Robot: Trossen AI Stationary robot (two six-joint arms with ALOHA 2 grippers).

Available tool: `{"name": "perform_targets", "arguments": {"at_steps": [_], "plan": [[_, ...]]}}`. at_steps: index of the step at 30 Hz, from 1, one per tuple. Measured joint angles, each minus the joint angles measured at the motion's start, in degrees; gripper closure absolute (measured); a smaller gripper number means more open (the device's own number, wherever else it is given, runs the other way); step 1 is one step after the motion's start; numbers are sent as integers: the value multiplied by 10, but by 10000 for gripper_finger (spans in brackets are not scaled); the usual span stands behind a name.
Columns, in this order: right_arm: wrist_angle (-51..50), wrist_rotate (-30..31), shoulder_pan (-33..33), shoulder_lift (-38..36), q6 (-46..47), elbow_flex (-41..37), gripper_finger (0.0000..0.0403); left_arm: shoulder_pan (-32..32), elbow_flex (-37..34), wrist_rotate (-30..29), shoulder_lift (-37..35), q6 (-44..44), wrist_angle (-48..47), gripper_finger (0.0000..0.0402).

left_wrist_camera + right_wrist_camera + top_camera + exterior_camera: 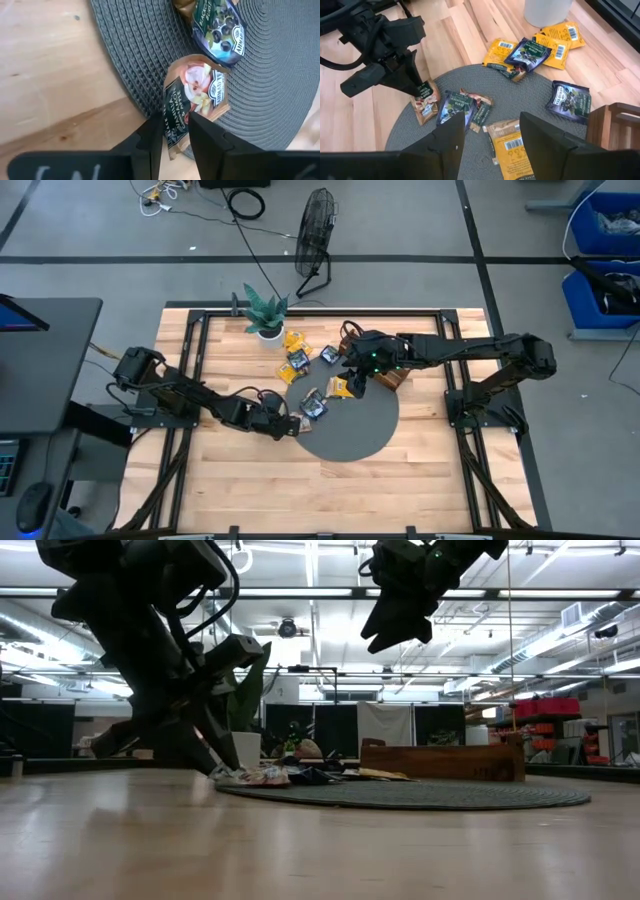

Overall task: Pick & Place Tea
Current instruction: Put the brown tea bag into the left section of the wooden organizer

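Observation:
After my left gripper pinches and lifts the brownish tea packet, my right gripper takes over the brownish tea packet by closing on the brownish tea packet's loose end (306,423) (430,114), opposite the end that my left gripper pinches.
Several tea packets, yellow and dark blue, lie on the round dark mat (350,430) and on the wood beside the potted plant (266,313). A brownish tea packet (197,95) lies at the mat's left edge. My left gripper (176,135) comes in low from the left, as the right wrist view also shows (420,89), and is still open around it. My right gripper (492,145) hangs open well above the mat, over a yellow packet (512,150), with nothing between its fingers. In the low view it is high up (395,635). My left gripper has the brownish packet's near end (175,122) between its two open fingers, not yet pinching it. The fingers slant down at it from the table's left. That end lies flat between the open fingers, while the packet's far part (210,92) lies on the mat.
A brown wooden tray (390,377) stands at the mat's far right, under my right arm. Loose packets cluster by the plant's white pot (545,12). A dark blue packet (220,30) lies just beyond the brownish one. Bare wood lies toward the near edge.

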Motion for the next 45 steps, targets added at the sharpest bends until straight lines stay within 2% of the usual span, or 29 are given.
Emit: {"name": "perform_targets", "arguments": {"at_steps": [9, 16, 29, 31, 34, 36, 42, 45], "plan": [[0, 0, 0, 0, 0, 0, 206, 0, 0, 1, 0, 15, 0, 314], [1, 0, 0, 0, 0, 0, 206, 0, 0, -3, 0, 49, 0, 392], [0, -3, 0, 0, 0, 0, 206, 0, 0, 6, -48, 103, -1, 399], [1, -26, 0, 0, -9, 0, 206, 0, 0, 6, -56, 119, -2, 400], [17, -96, 0, 0, -66, 0, 206, 5, 0, 7, -64, 144, -2, 400], [34, -122, 1, 0, -99, 0, 206, 11, 0, 8, -72, 162, 2, 400], [67, -128, -3, 0, -113, 0, 206, 28, 0, 15, -112, 228, 5, 400], [79, -161, -3, 0, -96, 0, 206, 28, 0, 15, -135, 232, 6, 400]]}}
